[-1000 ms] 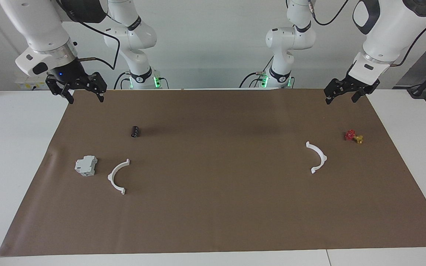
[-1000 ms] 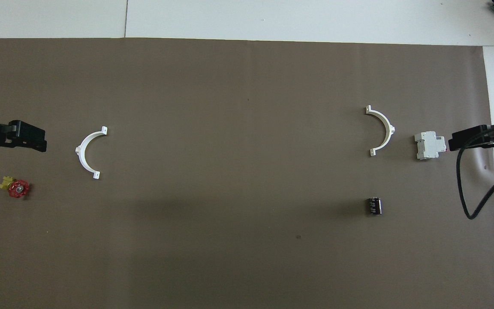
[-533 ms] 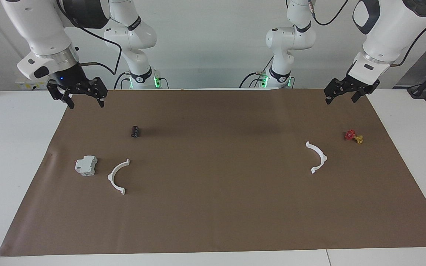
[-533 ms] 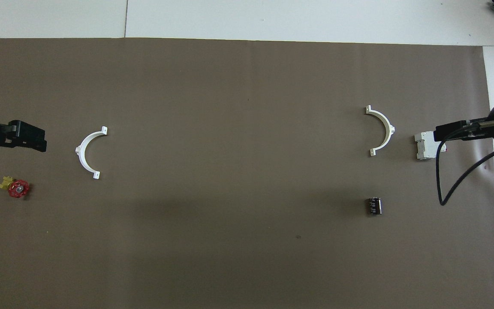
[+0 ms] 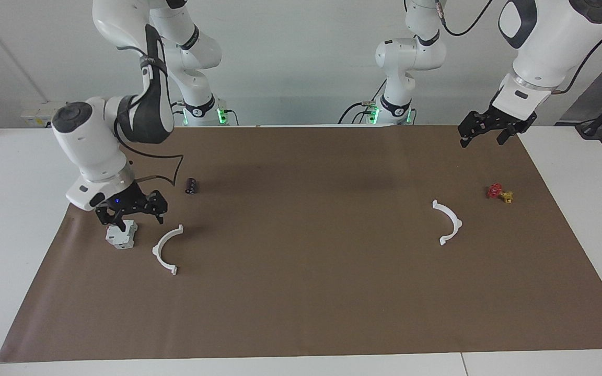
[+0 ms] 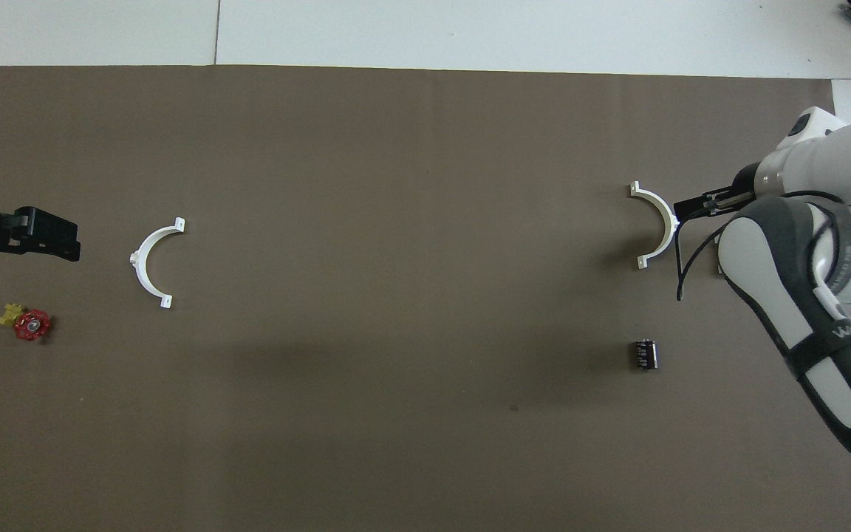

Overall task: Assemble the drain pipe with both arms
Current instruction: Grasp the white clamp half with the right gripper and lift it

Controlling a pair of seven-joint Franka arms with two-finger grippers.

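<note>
The right gripper I have will close on the middle of the curve (image 6: pixel 673 222) of the white arc next to the grey-white block, between the two ends of that arc.
Two white half-ring arcs lie apart on the brown mat (image 5: pixel 301 292). One arc (image 5: pixel 155 249) lies toward the right arm's end and also shows in the overhead view (image 6: pixel 668 222). The other arc (image 5: pixel 458 222) lies toward the left arm's end and also shows in the overhead view (image 6: pixel 141 258). My right gripper (image 5: pixel 141 219) is open and low, over the grey-white block (image 5: pixel 122 236) and the nearer end of the first arc. It holds nothing. My left gripper (image 5: pixel 481 140) is open and empty, raised over the left arm's end of the mat, where that arm waits.
A small red-and-yellow valve piece (image 5: pixel 498 192) lies beside the left-end arc, nearer the table's end. A small black cylinder (image 5: pixel 191 185) lies nearer to the robots than the right-end arc. In the overhead view the right arm covers the grey-white block.
My right arm has swung down and away from the robots, from above the middle of the mat's right-arm end to just over the grey-white block and the arc. The left arm has not moved.
</note>
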